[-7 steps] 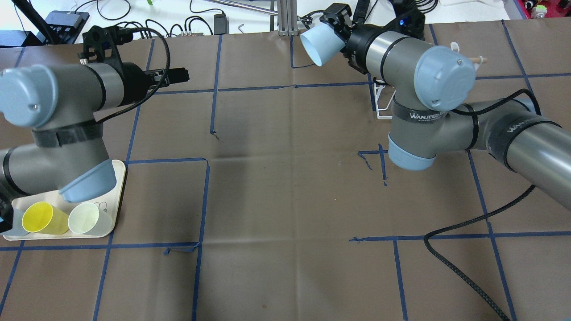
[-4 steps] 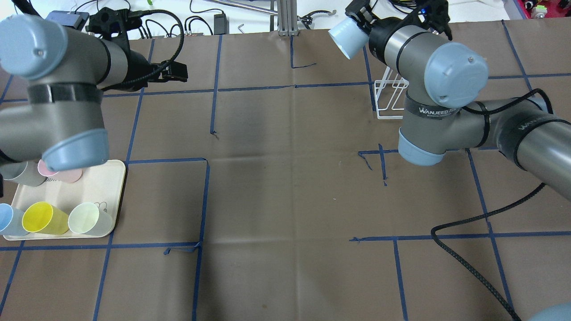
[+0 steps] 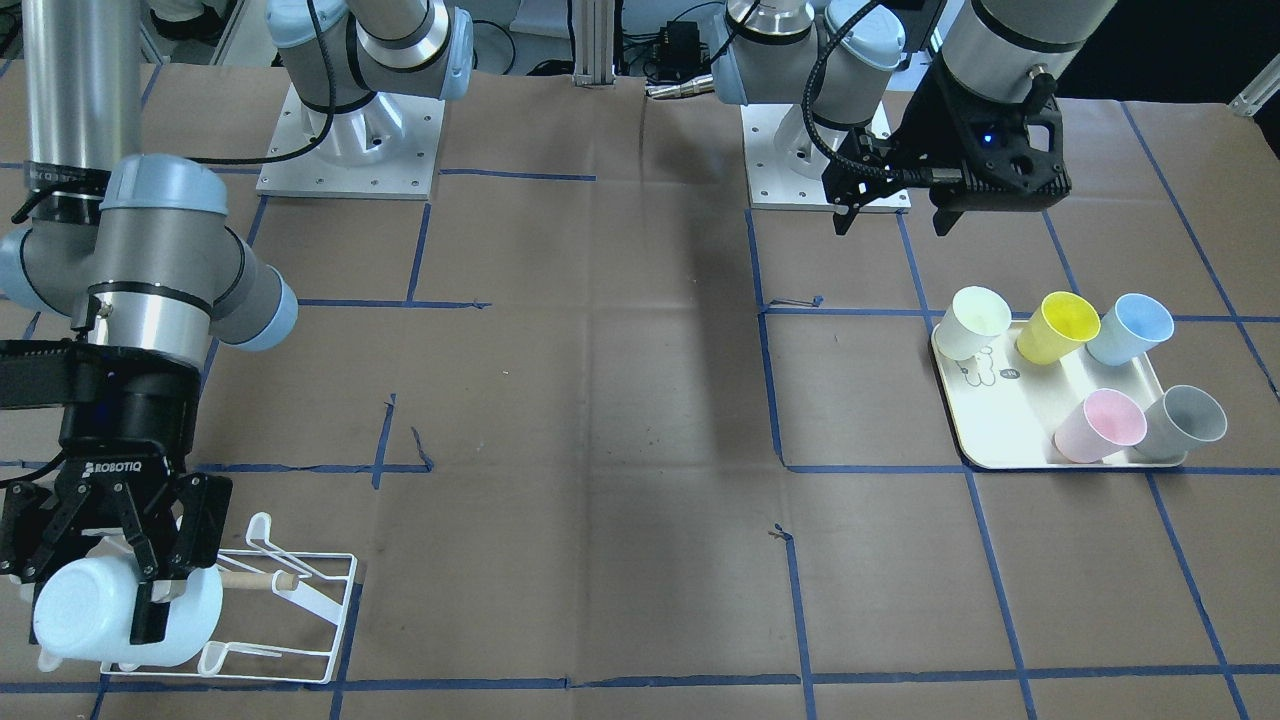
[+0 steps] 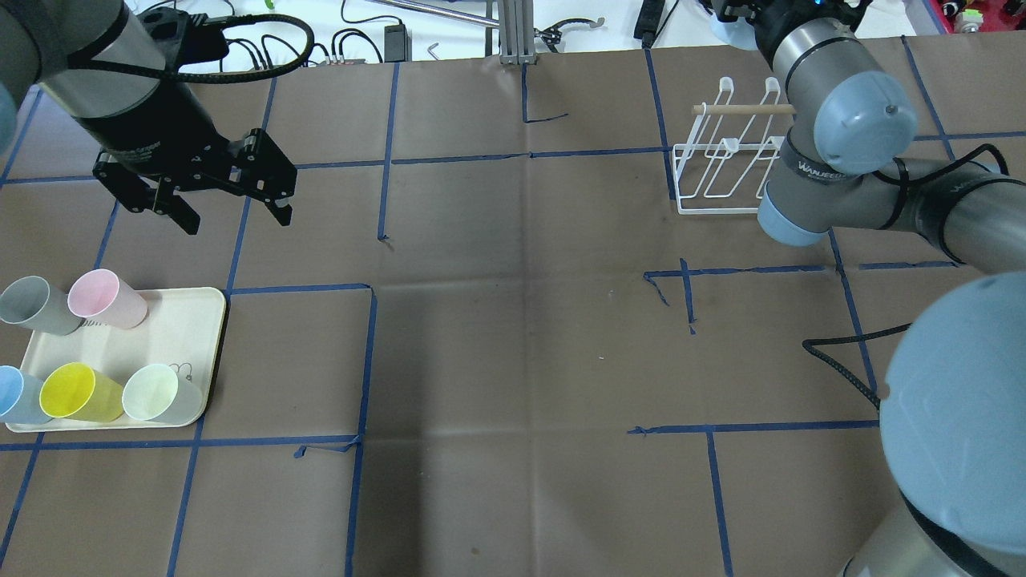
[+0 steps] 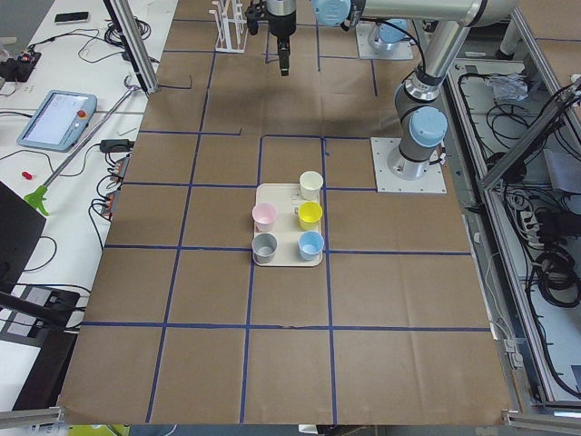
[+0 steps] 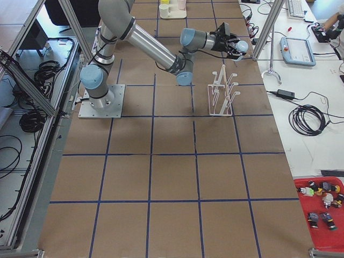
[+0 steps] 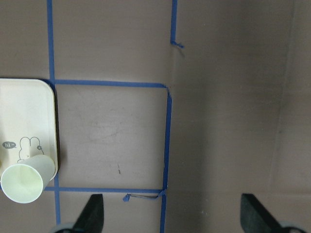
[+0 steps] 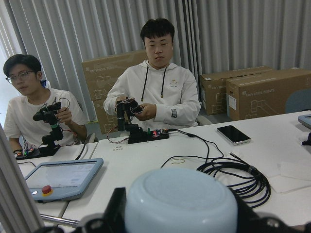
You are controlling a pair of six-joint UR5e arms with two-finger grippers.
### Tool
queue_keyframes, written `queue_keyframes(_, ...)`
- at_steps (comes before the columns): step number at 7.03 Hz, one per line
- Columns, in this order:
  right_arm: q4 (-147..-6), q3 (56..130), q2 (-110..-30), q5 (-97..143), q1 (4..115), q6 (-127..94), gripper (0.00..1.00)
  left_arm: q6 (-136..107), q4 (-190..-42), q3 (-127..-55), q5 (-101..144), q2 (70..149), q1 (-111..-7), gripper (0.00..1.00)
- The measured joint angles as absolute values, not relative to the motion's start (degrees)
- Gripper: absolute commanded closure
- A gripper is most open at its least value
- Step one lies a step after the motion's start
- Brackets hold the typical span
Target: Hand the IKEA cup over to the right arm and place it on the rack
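I will let go of the pale blue cup with my right gripper over the peg on the white wire rack's far edge (image 3: 185, 668).
My right gripper (image 3: 95, 600) is shut on a pale blue cup (image 3: 110, 610), held upside down at the far end of the white wire rack (image 3: 300, 600), close above its wires. In the right wrist view the cup's base (image 8: 180, 204) fills the bottom between the black fingers (image 8: 114, 211). In the overhead view the rack (image 4: 725, 172) shows, with the right gripper (image 4: 749, 12) at the top edge. My left gripper (image 4: 235, 220) is open and empty, pointing down above the table behind the tray; its fingertips (image 7: 95, 213) show in the left wrist view.
A cream tray (image 4: 188, 320) at the left front holds grey, pink, blue, yellow (image 4: 76, 393) and pale green cups. A black braided cable (image 4: 842, 361) trails from the right arm. Two operators (image 8: 155, 92) sit beyond the far edge, at a desk with cables.
The right arm has swung the pale blue cup to the right, from left of the rack to its far end. The left gripper has turned to point down and moved back toward the tray.
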State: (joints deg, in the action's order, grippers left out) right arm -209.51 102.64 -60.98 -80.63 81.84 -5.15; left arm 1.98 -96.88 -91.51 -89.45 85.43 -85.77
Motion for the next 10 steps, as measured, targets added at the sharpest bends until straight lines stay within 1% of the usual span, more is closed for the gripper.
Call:
queue_keyframes(2, -211.6, 101.6, -57.3, -80.8, 81.0, -2.5, 0.86, 5.6, -98.1, -96.5, -93.5, 81.3, -82.1, 0.0)
queue_keyframes(3, -211.9, 101.0, -55.7, -80.8, 81.0, -2.2, 0.85, 9.1, -98.1, -100.2, -94.2, 78.6, -78.3, 0.01)
queue_keyframes(5, -211.9, 100.8, -53.9, -81.2, 81.3, -2.1, 0.85, 19.1, -97.8, -108.2, -94.5, 72.6, -67.3, 0.01)
queue_keyframes(6, -211.9, 100.9, -53.3, -81.3, 81.6, -2.0, 0.85, 24.6, -97.5, -111.2, -94.5, 70.3, -61.7, 0.01)
queue_keyframes(7, -212.0, 101.0, -52.4, -81.4, 82.1, -2.0, 0.82, 29.3, -96.4, -113.3, -94.5, 69.2, -57.4, 0.01)
queue_keyframes(8, -212.1, 101.0, -51.6, -81.4, 82.5, -2.1, 0.43, 31.5, -93.8, -115.2, -94.3, 69.3, -55.3, 0.01)
queue_keyframes(9, -212.1, 101.1, -51.2, -81.3, 82.6, -2.3, 0.01, 32.4, -89.0, -117.9, -94.0, 70.1, -54.4, 0.01)
queue_keyframes(10, -212.0, 101.1, -51.2, -81.2, 82.7, -2.7, 0.0, 32.6, -82.9, -121.2, -93.8, 71.6, -54.1, 0.01)
